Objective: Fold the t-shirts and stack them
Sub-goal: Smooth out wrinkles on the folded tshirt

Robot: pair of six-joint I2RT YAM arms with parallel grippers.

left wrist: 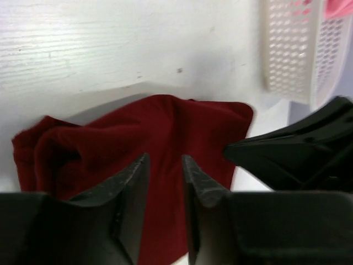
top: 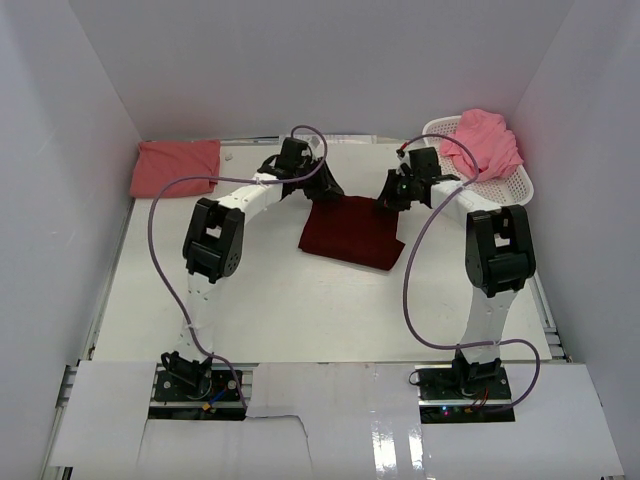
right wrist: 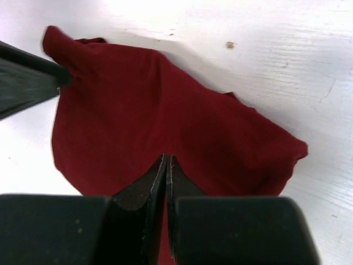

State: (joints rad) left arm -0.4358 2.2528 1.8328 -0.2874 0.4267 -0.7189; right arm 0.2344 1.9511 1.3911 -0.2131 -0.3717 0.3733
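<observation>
The left gripper's fingers sit over the flat top of the dark maroon t-shirt, so it should open and take the maroon t-shirt's side edge (top: 306,229) that faces the salmon t-shirt.
The dark maroon t-shirt (top: 352,232) lies folded at the table's middle and fills the left wrist view (left wrist: 165,127) and the right wrist view (right wrist: 165,110). My left gripper (top: 325,186) hangs over its far left corner, jaws a little apart (left wrist: 165,165) with cloth showing through the gap. My right gripper (top: 390,196) is over its far right part, jaws pressed together (right wrist: 166,161) just above smooth cloth, with nothing seen between them. The salmon t-shirt (top: 175,167) lies folded at the far left. The lighter pink t-shirt (top: 486,140) is heaped in the basket.
The white perforated basket (top: 512,186) stands at the far right corner, and its wall also shows in the left wrist view (left wrist: 287,49). White walls close in the table on three sides. Each gripper shows as a dark shape in the other's wrist view.
</observation>
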